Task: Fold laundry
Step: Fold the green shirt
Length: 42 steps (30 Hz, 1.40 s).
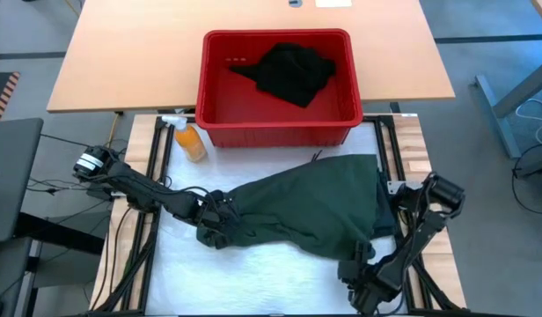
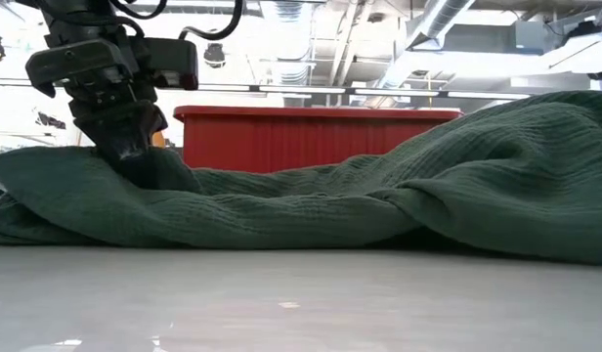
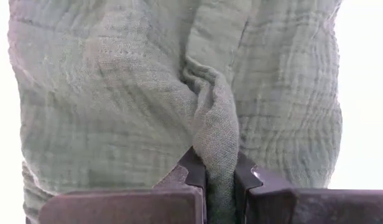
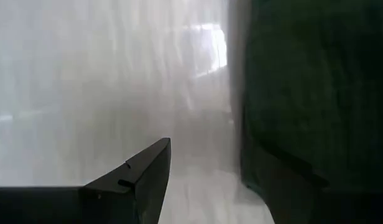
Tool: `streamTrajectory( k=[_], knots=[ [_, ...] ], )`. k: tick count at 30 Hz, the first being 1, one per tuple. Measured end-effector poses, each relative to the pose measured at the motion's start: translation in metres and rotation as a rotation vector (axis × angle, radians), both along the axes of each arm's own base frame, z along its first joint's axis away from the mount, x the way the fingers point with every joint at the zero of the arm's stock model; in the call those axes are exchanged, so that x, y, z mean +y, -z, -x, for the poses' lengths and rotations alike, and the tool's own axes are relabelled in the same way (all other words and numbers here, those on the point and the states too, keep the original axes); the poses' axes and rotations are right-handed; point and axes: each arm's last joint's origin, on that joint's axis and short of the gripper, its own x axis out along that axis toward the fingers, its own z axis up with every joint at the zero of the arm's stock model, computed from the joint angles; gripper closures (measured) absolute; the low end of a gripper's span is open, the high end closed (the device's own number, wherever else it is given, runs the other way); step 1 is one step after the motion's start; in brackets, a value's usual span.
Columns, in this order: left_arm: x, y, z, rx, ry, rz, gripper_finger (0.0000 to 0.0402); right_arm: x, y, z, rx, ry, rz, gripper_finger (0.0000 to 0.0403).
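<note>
My left gripper is pinching a fold inside the green garment's end, so next I open it and grab the green garment's near edge [image 1: 225, 245] before lifting.
A dark green garment [image 1: 311, 207] lies spread and rumpled on the white table top, also in the low view [image 2: 399, 196]. A black garment [image 1: 289, 72] lies in the red basket. My left gripper [image 1: 220, 220] is at the green garment's left end, shut on a ridge of cloth [image 3: 217, 134]. My right gripper [image 1: 359, 267] is low at the garment's near right corner, open. In the right wrist view, one finger [image 4: 148, 177] is over bare table and dark cloth [image 4: 303, 93] fills the other side. My left gripper [image 3: 219, 177] pinches a raised fold [image 3: 216, 149] of the green garment's left end between its two fingers. It comes from above, slanting in from the table's left [image 2: 125, 147]. The cloth around the fold rests on the table, bunched. My right gripper: I cannot tell whether it touches the cloth.
The red basket [image 1: 209, 106] stands at the table's far edge, behind the garment, and shows in the low view [image 2: 281, 137]. An orange bottle with a white top [image 1: 190, 141] stands left of the basket. White table [image 1: 253, 282] shows along the near side.
</note>
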Motion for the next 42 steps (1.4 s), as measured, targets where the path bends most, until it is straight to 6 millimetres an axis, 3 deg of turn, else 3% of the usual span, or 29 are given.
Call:
streamTrajectory(
  k=[10, 20, 24, 32, 42],
  knots=[
    [-0.001, 0.0, 0.0, 0.011, 0.013, 0.025, 0.0395, -0.003, -0.02, 0.003, -0.048, 0.001, 0.009, 0.0148],
    [-0.001, -0.001, -0.001, -0.004, 0.028, 0.019, 0.0395, -0.02, -0.001, -0.003, -0.05, 0.035, 0.064, 0.0152],
    [-0.001, -0.001, -0.001, -0.003, 0.028, 0.02, 0.0395, -0.028, 0.01, 0.004, -0.042, 0.124, 0.079, 0.0195],
    [-0.002, -0.001, -0.001, -0.012, 0.029, 0.013, 0.0387, -0.017, 0.013, 0.007, -0.048, 0.059, -0.007, 0.038],
    [-0.022, -0.012, -0.001, -0.021, 0.245, 0.009, 0.0268, -0.015, 0.013, 0.008, -0.058, 0.107, -0.032, 0.0368]
  ],
)
